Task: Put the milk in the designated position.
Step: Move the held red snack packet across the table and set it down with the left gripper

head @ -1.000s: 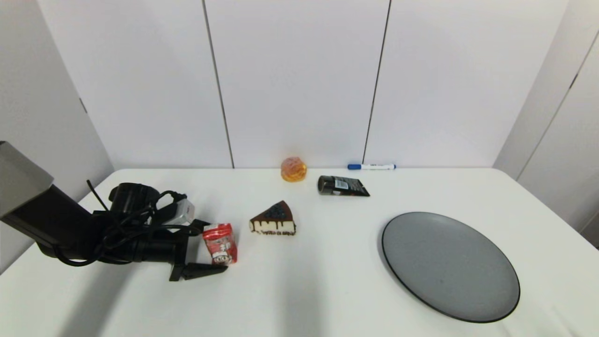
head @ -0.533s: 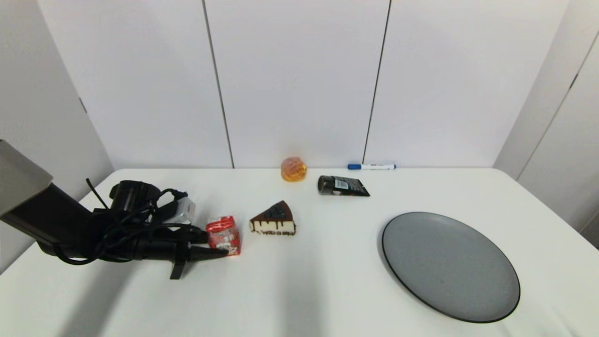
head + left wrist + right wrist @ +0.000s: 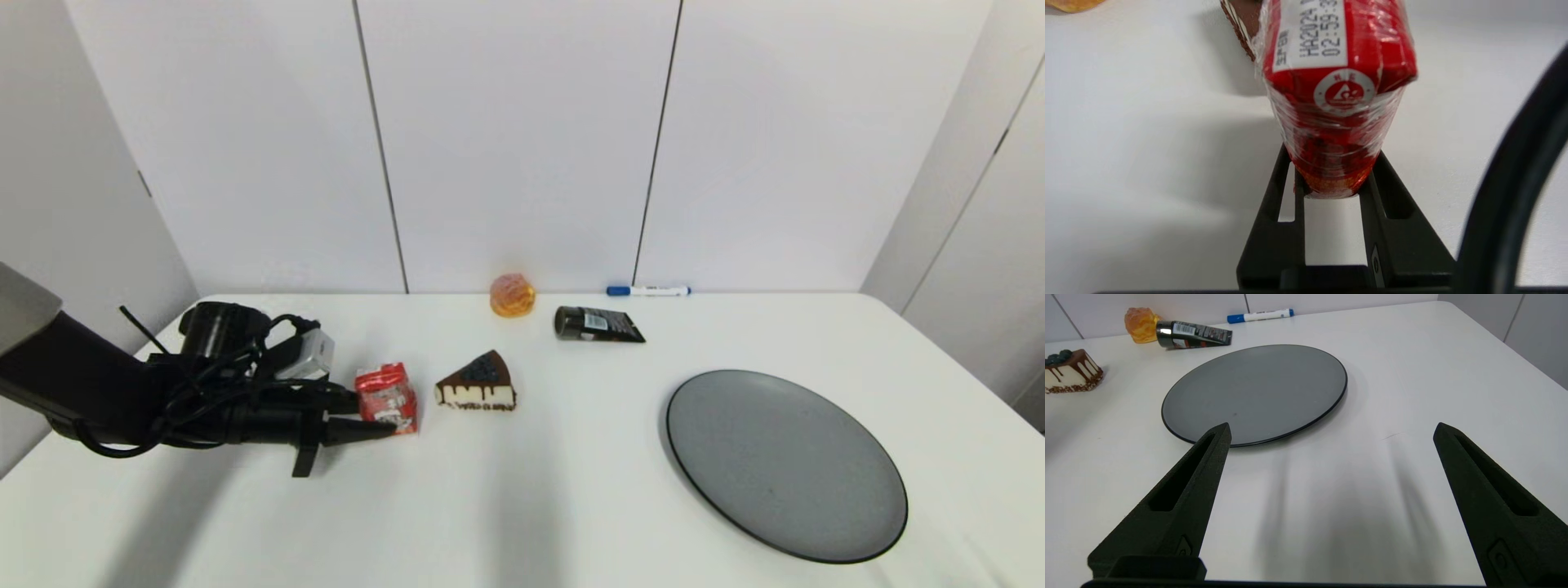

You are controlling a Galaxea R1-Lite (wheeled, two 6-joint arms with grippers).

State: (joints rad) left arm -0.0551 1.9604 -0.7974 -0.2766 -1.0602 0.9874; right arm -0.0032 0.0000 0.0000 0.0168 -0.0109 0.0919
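Note:
I will use my left gripper to set the milk, now tilted beside the cake slice, down on the table (image 3: 626, 451) next to the edge of the grey plate that faces the cake slice.
The milk (image 3: 386, 396), a small red carton wrapped in clear film, sits tilted between the fingers of my left gripper (image 3: 378, 415) at the table's left, just left of the cake slice. In the left wrist view, the two black fingers (image 3: 1287, 179) pinch the lower end of the milk (image 3: 1337, 81), and its shadow lies on the white table beneath it. The designated position has no mark of its own on the tabletop that I can pick out. My right gripper (image 3: 1331, 430) hangs open over bare table near the plate; it is outside the head view.
A chocolate cake slice (image 3: 478, 384) stands right beside the carton. Along the back edge lie an orange lump (image 3: 512, 295), a black tube (image 3: 598, 324) and a blue marker (image 3: 649, 290). A large grey plate (image 3: 865, 523) fills the right side.
The left gripper's fingers closed on the milk. It then rose a little and shifted back, with the carton tilting in its grip. The right arm stays out of the head view.

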